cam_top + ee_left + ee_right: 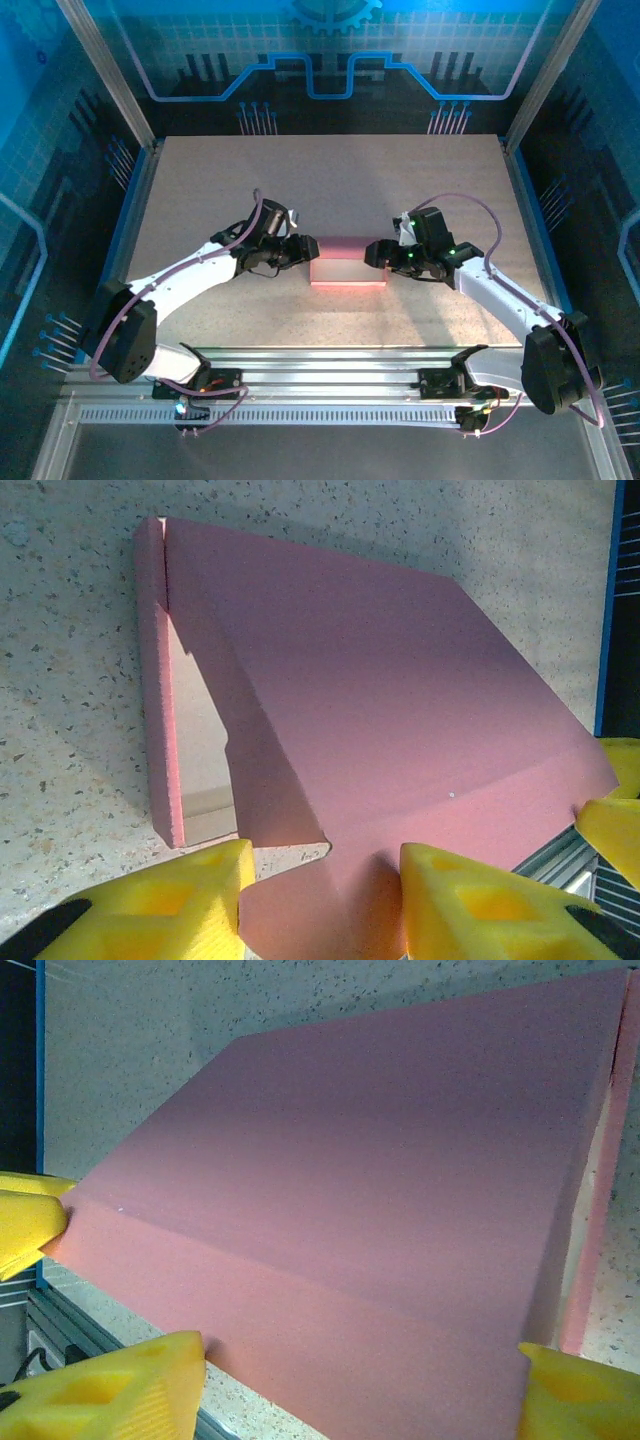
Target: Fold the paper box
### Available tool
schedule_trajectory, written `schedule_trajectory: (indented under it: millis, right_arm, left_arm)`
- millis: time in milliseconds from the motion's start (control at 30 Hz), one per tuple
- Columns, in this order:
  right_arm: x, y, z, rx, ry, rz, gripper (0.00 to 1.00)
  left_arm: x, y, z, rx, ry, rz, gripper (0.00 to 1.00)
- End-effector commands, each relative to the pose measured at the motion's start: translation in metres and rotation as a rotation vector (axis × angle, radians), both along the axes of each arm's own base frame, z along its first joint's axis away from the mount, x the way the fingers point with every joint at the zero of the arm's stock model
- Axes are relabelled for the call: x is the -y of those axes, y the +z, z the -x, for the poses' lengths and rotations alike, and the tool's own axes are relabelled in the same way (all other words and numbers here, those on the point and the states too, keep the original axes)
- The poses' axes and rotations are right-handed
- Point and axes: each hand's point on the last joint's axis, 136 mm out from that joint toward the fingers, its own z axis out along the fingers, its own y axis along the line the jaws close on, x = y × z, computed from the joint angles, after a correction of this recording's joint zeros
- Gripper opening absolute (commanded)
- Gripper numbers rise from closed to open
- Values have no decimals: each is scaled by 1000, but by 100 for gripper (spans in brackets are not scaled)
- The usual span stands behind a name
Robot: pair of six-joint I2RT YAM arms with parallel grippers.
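The left gripper is holding the front flap's tab, so it should open and grab the lid's corner [338, 825] before it lowers the lid onto the box.
The pink paper box [348, 270] lies in the middle of the table between both arms. My left gripper [305, 251] is at its left end. In the left wrist view the yellow fingers [150, 900] stand apart with a pink side flap [300, 900] between them, so the left gripper [325, 910] is open. The lid [400, 680] slopes over a whitish inner side [200, 750], with a wall strip [155, 680] standing beside it. My right gripper [377, 253] is at the right end, open, and its fingers [110, 1390] straddle the box's end [350, 1340].
The speckled table [330, 180] stretches free behind the box. A metal rail [330, 360] runs along the near edge by the arm bases. Blue enclosure walls [130, 190] border the table left, right and at the back.
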Motion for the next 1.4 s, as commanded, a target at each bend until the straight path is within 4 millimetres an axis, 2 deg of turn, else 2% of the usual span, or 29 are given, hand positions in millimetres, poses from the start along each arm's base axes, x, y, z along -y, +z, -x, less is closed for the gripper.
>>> schedule_trajectory:
  millis: [0, 133, 200, 300, 500, 600, 733, 800, 933, 1100, 1367]
  right_arm:
    - [-3, 3, -3, 16, 9, -34, 64]
    - [1, -3, 0, 6, 6, -5, 65]
    - [5, -7, 3, -1, 5, 22, 70]
    - [17, -10, 12, -8, 2, 83, 72]
    - [39, 0, 29, -1, -1, 165, 79]
    - [48, 8, 25, 14, -26, 160, 83]
    - [42, 28, 5, 55, -22, 74, 83]
    - [35, 33, -5, 59, -3, 58, 83]
    - [22, 27, -19, 36, 21, 7, 80]
    - [12, 10, -23, -14, 48, -10, 76]
    - [0, 0, -19, -47, 81, -18, 72]
  left_arm:
    - [5, 3, 0, 8, 3, 49, 40]
    - [-2, -6, 4, -1, 20, 23, 39]
    - [-6, -9, 7, -5, 26, 11, 44]
    - [-15, -11, 12, 2, 32, -27, 52]
    - [-30, 2, 20, 12, -4, -68, 61]
    - [-36, 8, 19, 13, -17, -95, 62]
    - [-26, 23, 7, 17, -34, -58, 62]
    - [-17, 22, 2, -11, -51, -38, 61]
    - [-10, 8, -5, -53, -51, -32, 59]
    - [2, -5, -7, -96, -66, -9, 56]
    - [16, -6, -4, -112, -95, 17, 55]
